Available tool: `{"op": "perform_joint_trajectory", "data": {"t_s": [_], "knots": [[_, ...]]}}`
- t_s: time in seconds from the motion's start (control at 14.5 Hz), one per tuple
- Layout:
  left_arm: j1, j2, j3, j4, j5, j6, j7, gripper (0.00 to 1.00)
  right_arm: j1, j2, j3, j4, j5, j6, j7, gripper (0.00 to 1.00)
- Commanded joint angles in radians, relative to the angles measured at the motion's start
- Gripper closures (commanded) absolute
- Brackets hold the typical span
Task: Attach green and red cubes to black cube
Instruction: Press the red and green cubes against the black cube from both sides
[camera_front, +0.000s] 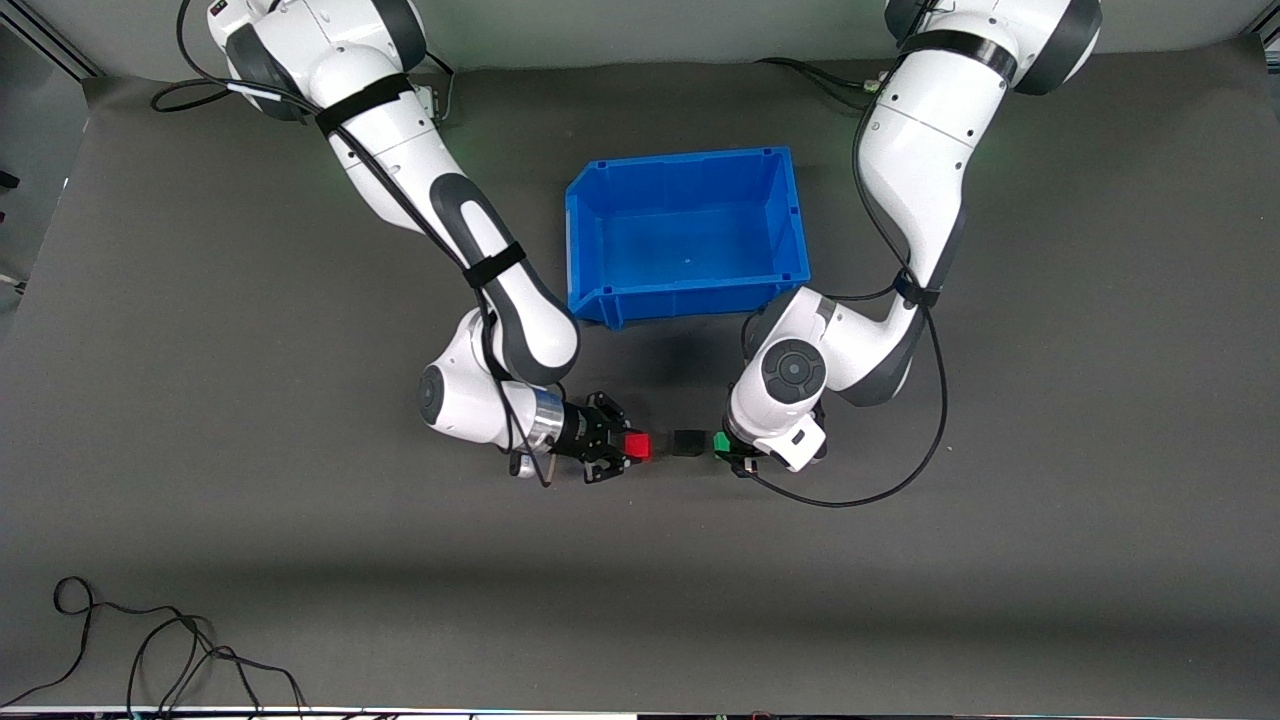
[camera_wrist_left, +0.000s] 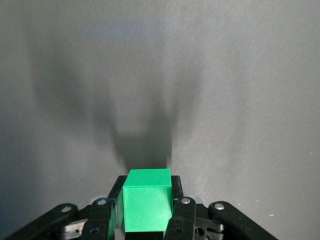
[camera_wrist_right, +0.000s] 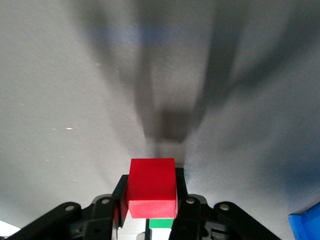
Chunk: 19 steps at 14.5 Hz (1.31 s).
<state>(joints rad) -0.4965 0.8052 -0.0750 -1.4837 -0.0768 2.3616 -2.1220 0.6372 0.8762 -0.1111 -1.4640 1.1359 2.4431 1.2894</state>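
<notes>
The green cube, now clamped in that gripper's fingers, will be let go by my left gripper against the black cube's side opposite the red cube (camera_front: 705, 432).
My right gripper (camera_front: 630, 447) is shut on the red cube (camera_front: 638, 445). In the right wrist view the red cube (camera_wrist_right: 151, 187) sits clamped between the black fingers (camera_wrist_right: 118, 200). My left gripper (camera_front: 724, 447) is shut on the green cube (camera_front: 720, 442). In the left wrist view the green cube (camera_wrist_left: 146, 205) fills the gap between the fingers (camera_wrist_left: 176, 207). The black cube (camera_front: 686, 443) sits between the two coloured cubes, in line with them, with a small gap to the red one. It is hidden in the right wrist view, but part of it shows below the green cube in the left wrist view. I cannot tell whether it touches the green cube.
An empty blue bin (camera_front: 600, 300) stands farther from the front camera than the cubes, between the two arms. Its corner shows in the right wrist view (camera_wrist_right: 306, 225). Loose black cables (camera_front: 150, 650) lie near the table's front edge at the right arm's end.
</notes>
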Motion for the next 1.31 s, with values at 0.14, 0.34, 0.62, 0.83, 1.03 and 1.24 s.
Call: {"op": "perform_joint_trajectory", "data": {"t_s": [0.14, 0.34, 0.62, 0.83, 1.03, 1.24], "knots": [[-0.011, 0.051, -0.008, 0.071, -0.02, -0.012, -0.021, 1.0, 0.039, 0.03, -0.013, 0.025, 0.025, 0.013, 0.019, 0.78], [-0.016, 0.055, -0.019, 0.072, -0.02, -0.01, -0.024, 1.0, 0.055, 0.04, -0.013, 0.027, 0.024, 0.031, 0.018, 0.78], [-0.017, 0.057, -0.02, 0.083, -0.024, -0.01, -0.024, 1.0, 0.07, 0.05, -0.013, 0.028, 0.024, 0.04, 0.019, 0.78], [-0.022, 0.057, -0.019, 0.083, -0.023, -0.01, -0.023, 1.0, 0.071, 0.052, -0.013, 0.03, 0.024, 0.042, 0.019, 0.78], [-0.037, 0.057, -0.019, 0.083, -0.011, -0.028, -0.019, 1.0, 0.081, 0.049, -0.013, 0.033, 0.022, 0.042, 0.03, 0.78], [-0.043, 0.057, -0.019, 0.083, 0.012, -0.034, -0.015, 1.0, 0.081, 0.049, -0.015, 0.043, 0.022, 0.042, 0.034, 0.78]]}}
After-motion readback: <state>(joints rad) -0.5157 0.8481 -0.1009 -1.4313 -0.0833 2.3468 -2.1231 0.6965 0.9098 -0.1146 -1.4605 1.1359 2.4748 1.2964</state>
